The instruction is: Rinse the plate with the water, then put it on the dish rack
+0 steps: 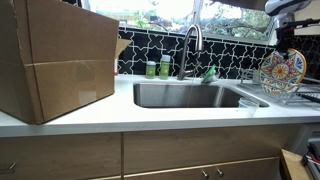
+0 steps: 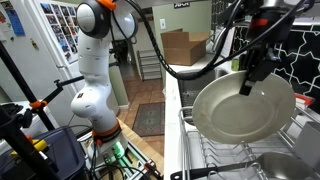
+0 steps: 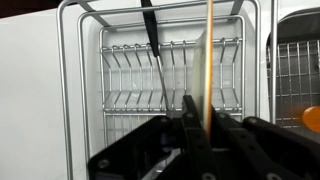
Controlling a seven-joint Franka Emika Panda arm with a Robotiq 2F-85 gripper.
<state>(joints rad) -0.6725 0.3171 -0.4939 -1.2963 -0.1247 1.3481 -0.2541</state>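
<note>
The robot's gripper will release the plate upright among the dish rack's silvery wires [image 1: 284, 96] [image 3: 199, 92], next to the dark utensil.
The plate [image 1: 281, 72] stands upright on its edge at the right of the counter, its yellow, orange and blue face showing. In an exterior view its pale underside [image 2: 243, 108] fills the right side. In the wrist view it is edge-on, a thin pale and orange strip [image 3: 207, 75]. My gripper [image 3: 203, 128] is shut on the plate's rim from above, also seen in an exterior view [image 2: 252, 72]. The dish rack [image 3: 130, 75] of silvery wire lies directly below the plate; it also shows in both exterior views [image 2: 215, 160] [image 1: 300, 94].
A steel sink [image 1: 190, 95] with a curved faucet [image 1: 190, 45] sits in the white counter. A large cardboard box [image 1: 55, 60] stands on the counter's other end. Green bottles [image 1: 158, 68] stand behind the sink. A dark utensil [image 3: 152, 45] lies across the rack.
</note>
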